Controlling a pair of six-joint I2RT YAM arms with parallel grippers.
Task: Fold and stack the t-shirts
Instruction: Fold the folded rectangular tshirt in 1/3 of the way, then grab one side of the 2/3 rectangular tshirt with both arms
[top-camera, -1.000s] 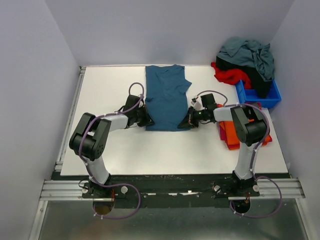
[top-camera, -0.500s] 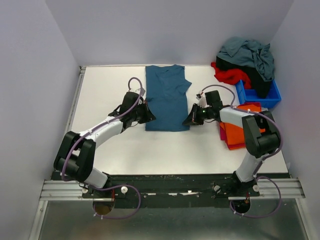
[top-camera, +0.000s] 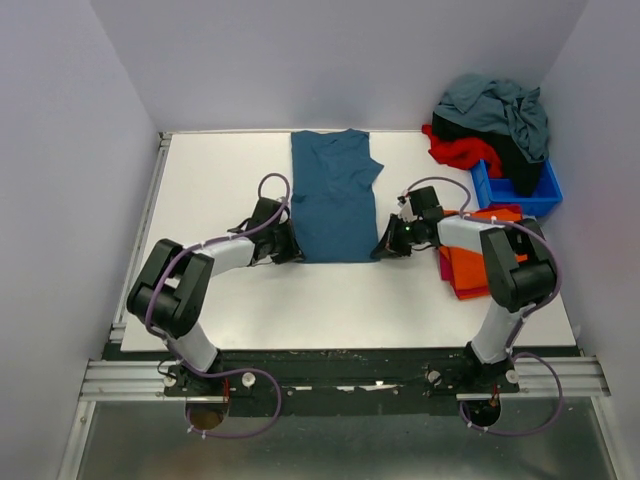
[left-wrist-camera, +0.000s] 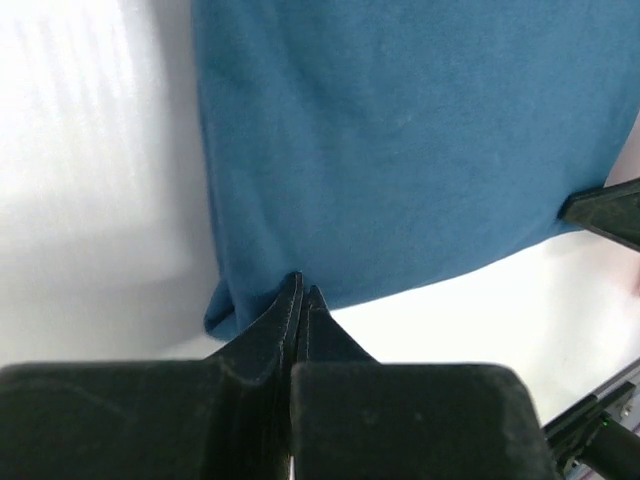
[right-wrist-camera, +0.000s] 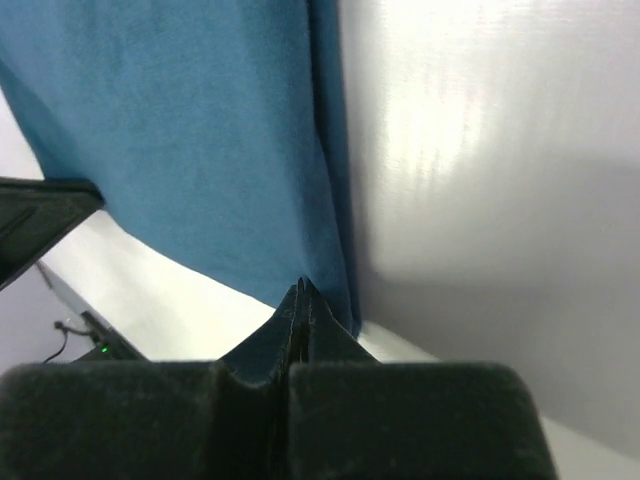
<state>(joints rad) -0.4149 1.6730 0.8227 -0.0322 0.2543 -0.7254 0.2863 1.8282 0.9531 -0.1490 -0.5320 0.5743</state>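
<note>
I have the t-shirt's hem pinched in my left gripper inward of its bunched corner, so I will open that gripper and take the t-shirt's corner (left-wrist-camera: 222, 312) before I fold the hem over.
A dark teal-blue t-shirt (top-camera: 335, 195) lies flat in the middle of the white table, folded lengthwise into a long strip, with its hem toward me. My left gripper (top-camera: 291, 247) is at the strip's near left corner. My right gripper (top-camera: 384, 247) is at its near right corner. In the left wrist view the jaws are shut, and the left gripper (left-wrist-camera: 302, 290) is over the shirt (left-wrist-camera: 400, 150) near the hem, beside a bunched corner, not yet holding it. In the right wrist view the right gripper (right-wrist-camera: 302, 287) is shut over the shirt (right-wrist-camera: 200, 130) near the hem, not holding it.
A folded stack of orange and pink shirts (top-camera: 480, 265) lies at the right, under the right arm. A blue plastic bin (top-camera: 520, 190) stands at the back right under a heap of grey-blue, black and red shirts (top-camera: 490, 125). Walls close in on three sides.
Half a second ago both grippers were a little closer together. They have moved apart to the near corners. The shirt has not visibly shifted.
</note>
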